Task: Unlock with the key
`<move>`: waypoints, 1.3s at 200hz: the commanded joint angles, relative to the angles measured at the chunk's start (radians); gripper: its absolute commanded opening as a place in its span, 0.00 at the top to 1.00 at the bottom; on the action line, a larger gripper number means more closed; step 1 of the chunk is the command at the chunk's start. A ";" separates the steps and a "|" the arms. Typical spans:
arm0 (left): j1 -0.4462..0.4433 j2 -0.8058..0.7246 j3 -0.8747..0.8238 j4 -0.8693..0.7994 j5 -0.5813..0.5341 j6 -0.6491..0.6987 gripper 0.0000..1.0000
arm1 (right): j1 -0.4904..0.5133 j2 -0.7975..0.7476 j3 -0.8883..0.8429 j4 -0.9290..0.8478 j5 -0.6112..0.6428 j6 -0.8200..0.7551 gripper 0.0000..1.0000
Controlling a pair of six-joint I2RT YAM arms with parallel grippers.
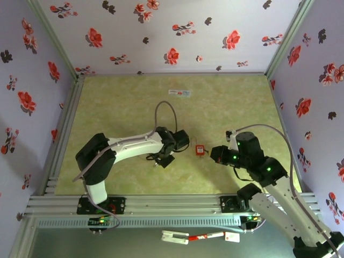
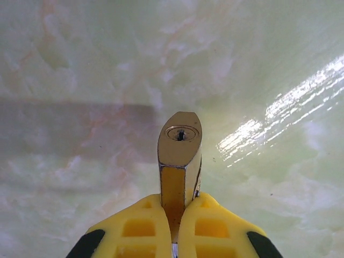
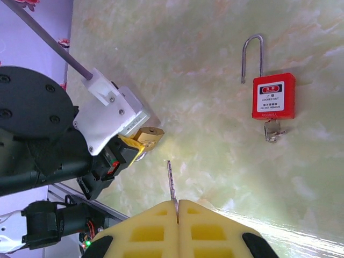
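Note:
I have the brass padlock pinched by its broad sides in my left gripper, so I should put the padlock down and grip its narrow sides (image 2: 173, 185) before I bring the keyhole to the key.
My left gripper (image 2: 180, 201) is shut on a brass padlock (image 2: 180, 145), whose body sticks out past the yellow fingers with the keyhole end facing the camera, above the table. The right wrist view has that padlock (image 3: 149, 134) and the left gripper (image 3: 126, 148) at its left. A thin metal key (image 3: 170, 183) is clamped in my right gripper (image 3: 177, 203), its blade pointing forward and ending a short way from the brass padlock without touching it. Seen from above, the left gripper (image 1: 164, 159) points down at the table and the right gripper (image 1: 215, 155) points left, towards it.
A red padlock (image 3: 273, 95) with an open shackle and a key in its base lies flat on the green marbled table (image 1: 134, 107), between the two grippers (image 1: 199, 150). A small label strip (image 1: 179, 93) lies farther back. The aluminium rail (image 1: 161, 204) runs along the near edge.

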 commanded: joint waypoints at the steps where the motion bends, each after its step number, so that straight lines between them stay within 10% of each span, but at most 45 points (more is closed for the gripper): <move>1: -0.022 0.017 0.003 -0.020 -0.064 0.040 0.97 | -0.007 0.000 0.011 0.030 0.022 -0.017 1.00; 62: -0.036 0.001 -0.057 0.071 0.004 0.029 0.93 | -0.007 0.001 0.009 0.020 0.028 -0.018 1.00; 201: -0.109 -0.113 -0.151 0.170 -0.005 -0.111 0.28 | -0.007 -0.002 0.024 -0.001 0.025 -0.019 1.00; 260: 0.019 -0.212 -0.223 0.261 0.276 -0.270 0.18 | -0.007 -0.007 0.025 -0.001 0.022 -0.018 1.00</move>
